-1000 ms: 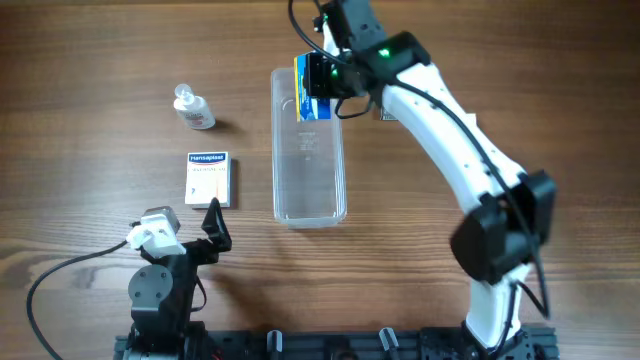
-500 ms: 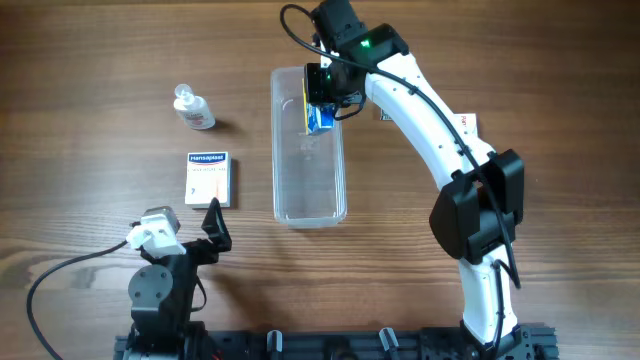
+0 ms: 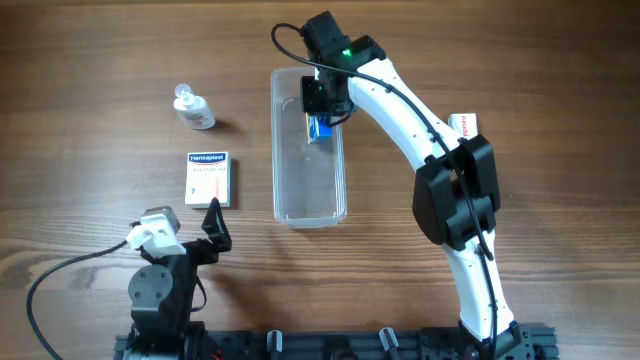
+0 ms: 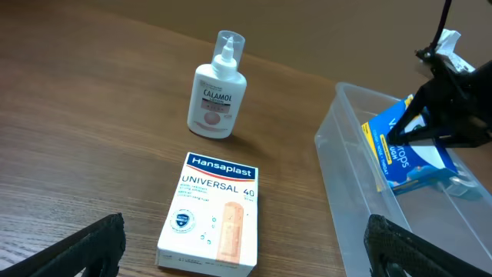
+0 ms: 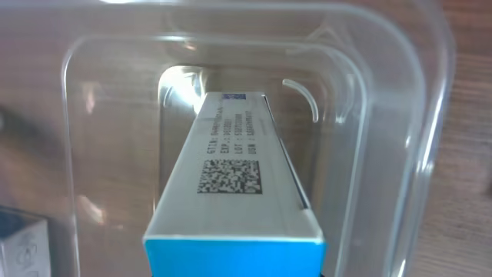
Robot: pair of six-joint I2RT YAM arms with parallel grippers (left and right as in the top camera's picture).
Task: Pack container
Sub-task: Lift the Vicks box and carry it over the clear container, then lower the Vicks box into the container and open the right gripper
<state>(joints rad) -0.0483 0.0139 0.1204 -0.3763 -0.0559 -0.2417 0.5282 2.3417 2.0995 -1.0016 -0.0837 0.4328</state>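
Next, my right gripper lets go of the blue box inside the tub, along the tub's long side [image 3: 287, 117] facing the small bottle.
The container [image 3: 309, 190] is a long clear plastic tub in mid-table; it also shows in the left wrist view [image 4: 361, 200] and fills the right wrist view [image 5: 384, 115]. My right gripper [image 3: 322, 115] is shut on a blue box [image 3: 321, 127] and holds it inside the tub's far end. The box shows in the left wrist view [image 4: 411, 158] and in the right wrist view [image 5: 234, 192]. My left gripper [image 3: 212, 222] is open and empty, low near the table's front, facing a white Hansaplast box [image 3: 208, 179].
A small Calamol bottle [image 3: 194, 110] stands at the far left, also in the left wrist view [image 4: 215, 96]. The Hansaplast box [image 4: 215, 211] lies flat left of the tub. A small white-and-red item [image 3: 463, 124] lies right of the right arm.
My right gripper has moved toward the near side and down, lowering the blue box from above the tub's far rim into the tub. The left arm has not moved.
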